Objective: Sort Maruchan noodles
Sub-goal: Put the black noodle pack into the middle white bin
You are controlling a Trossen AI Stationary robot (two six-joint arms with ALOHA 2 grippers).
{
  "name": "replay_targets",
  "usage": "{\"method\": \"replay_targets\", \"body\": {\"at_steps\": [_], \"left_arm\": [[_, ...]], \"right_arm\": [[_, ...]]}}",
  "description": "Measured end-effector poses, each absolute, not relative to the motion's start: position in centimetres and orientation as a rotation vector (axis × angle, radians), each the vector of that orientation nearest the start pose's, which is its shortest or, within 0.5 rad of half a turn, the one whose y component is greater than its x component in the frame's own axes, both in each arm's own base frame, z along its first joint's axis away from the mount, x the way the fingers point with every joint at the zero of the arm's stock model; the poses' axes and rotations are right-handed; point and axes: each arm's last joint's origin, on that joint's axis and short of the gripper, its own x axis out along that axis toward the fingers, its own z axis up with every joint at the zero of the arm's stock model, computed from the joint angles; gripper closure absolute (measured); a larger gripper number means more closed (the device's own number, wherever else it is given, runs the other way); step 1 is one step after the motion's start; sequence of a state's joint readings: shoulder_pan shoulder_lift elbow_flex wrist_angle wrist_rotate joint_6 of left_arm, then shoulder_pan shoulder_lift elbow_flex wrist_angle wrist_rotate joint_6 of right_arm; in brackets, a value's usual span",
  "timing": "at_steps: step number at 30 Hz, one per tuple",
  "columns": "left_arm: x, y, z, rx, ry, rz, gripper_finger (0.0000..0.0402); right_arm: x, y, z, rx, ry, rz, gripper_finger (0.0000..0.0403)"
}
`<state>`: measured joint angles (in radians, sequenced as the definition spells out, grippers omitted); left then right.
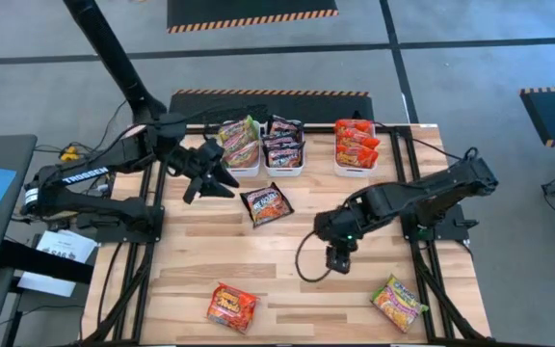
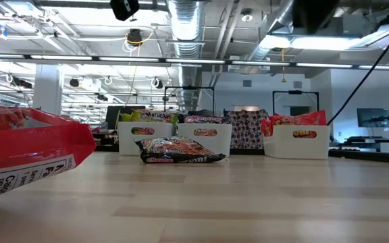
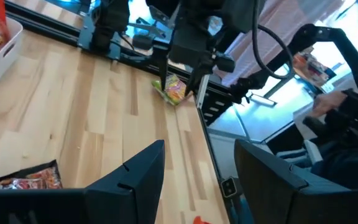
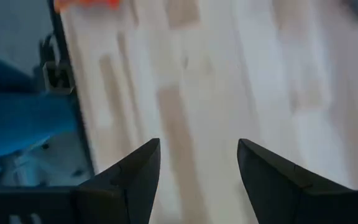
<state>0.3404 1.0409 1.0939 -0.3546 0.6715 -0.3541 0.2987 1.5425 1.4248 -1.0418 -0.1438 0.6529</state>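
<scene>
The dark packet lies in front of the trays, so next I need to move my right gripper to it and close on the middle of its printed front point(image 1: 269, 205).
Three packets lie flat on the wooden table: a dark one point(image 1: 266, 203) point(image 2: 181, 150) in the middle, a red one point(image 1: 231, 306) near the front edge, and a green-yellow one point(image 1: 399, 300) point(image 3: 173, 89) at the front right. More packets fill three white trays at the far edge: green-yellow point(image 1: 240, 145), dark point(image 1: 284, 145) and red point(image 1: 356, 146). My left gripper point(image 1: 210, 178) point(image 3: 199, 146) hangs open and empty above the table, between the trays and the dark packet. My right gripper point(image 1: 338, 260) point(image 4: 199, 144) is open and empty over bare wood, right of centre.
In the low view the red packet point(image 2: 19, 152) looms close at the left. The trays point(image 2: 204, 135) stand in a row along the far edge. Black frame rails run down both table sides point(image 1: 133, 270). Bare wood lies between the loose packets.
</scene>
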Motion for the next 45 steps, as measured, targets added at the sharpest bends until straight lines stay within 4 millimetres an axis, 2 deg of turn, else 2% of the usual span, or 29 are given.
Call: {"method": "replay_targets", "body": {"at_steps": [6, 17, 22, 24, 26, 28, 30, 39, 45], "left_arm": [[21.2, 4.6, 37.7, -0.502, 0.326, -0.220, 0.0220], [21.4, 4.8, 37.7, -0.495, 0.295, -0.035, 0.0220], [21.4, 5.0, 37.8, -0.479, 0.269, 0.026, 0.0220], [21.5, 5.0, 37.9, -0.473, 0.250, 0.038, 0.0220], [21.5, 5.1, 38.1, -0.467, 0.229, 0.036, 0.0220], [21.5, 5.1, 38.2, -0.464, 0.217, 0.039, 0.0220], [21.6, 5.2, 38.4, -0.460, 0.201, 0.039, 0.0220], [22.0, 5.5, 38.1, -0.466, 0.218, 0.052, 0.0220], [22.5, 5.7, 37.5, -0.475, 0.249, 0.058, 0.0220]], "right_arm": [[30.6, 6.5, 29.7, 0.314, 1.085, 0.053, 0.0164], [33.5, -0.1, 31.3, -0.021, 0.761, 0.109, 0.0164], [35.0, -2.6, 29.7, -0.061, 0.756, 0.073, 0.0164], [36.3, -3.1, 29.2, -0.089, 0.704, 0.067, 0.0164], [36.6, -3.6, 28.2, -0.085, 0.737, 0.061, 0.0164], [38.0, -3.9, 27.7, -0.090, 0.670, 0.056, 0.0164], [38.1, -4.3, 26.7, -0.103, 0.720, 0.057, 0.0164], [41.0, -4.6, 21.9, -0.137, 0.775, 0.082, 0.0164], [41.7, -4.7, 19.3, -0.127, 0.847, 0.089, 0.0164]]}}
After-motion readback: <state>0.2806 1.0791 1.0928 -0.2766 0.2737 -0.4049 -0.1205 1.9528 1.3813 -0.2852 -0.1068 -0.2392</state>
